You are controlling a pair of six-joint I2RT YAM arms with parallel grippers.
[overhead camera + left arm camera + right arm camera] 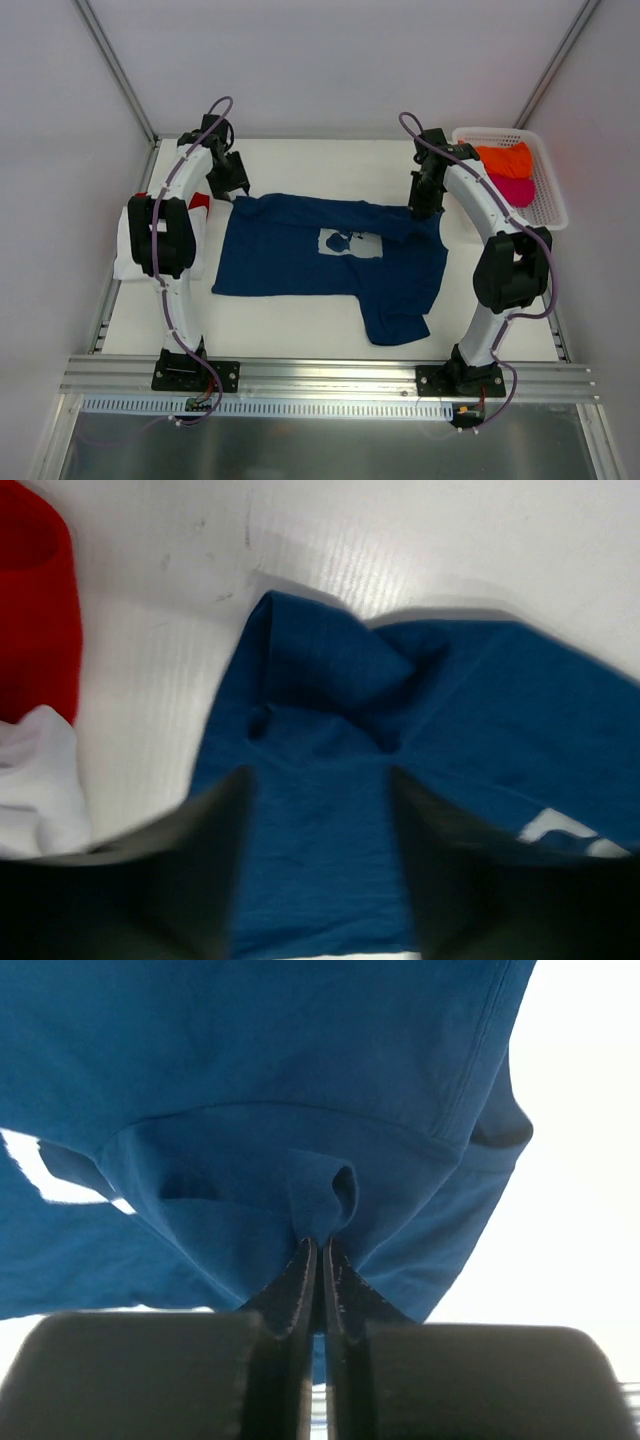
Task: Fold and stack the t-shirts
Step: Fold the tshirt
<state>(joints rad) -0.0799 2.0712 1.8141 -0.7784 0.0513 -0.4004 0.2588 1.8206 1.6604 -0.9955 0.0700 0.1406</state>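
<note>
The navy blue t-shirt's corner by the red tee is bunched, so next my left gripper presses its closed fingertips onto the folded layer [375,752] and straightens it before folding on.
The navy blue t-shirt [300,265] with its white chest print [352,243] lies spread across the table's middle, one sleeve toward the near edge. My left gripper [238,190] hovers at its far left corner; in the left wrist view the fingers [225,810] stand apart over the bunched navy cloth [450,710], gripping nothing, so the left gripper [318,775] is open. My right gripper [425,207] is at the far right corner. In the right wrist view the gripper [320,1242] is shut on a pinched fold of the navy shirt [250,1060].
A red tee [199,201] [35,610] and a white tee [128,262] [35,780] lie at the table's left edge, partly behind the left arm. The white mesh basket [548,205] at the back right holds an orange tee [505,158] and a magenta tee [515,190].
</note>
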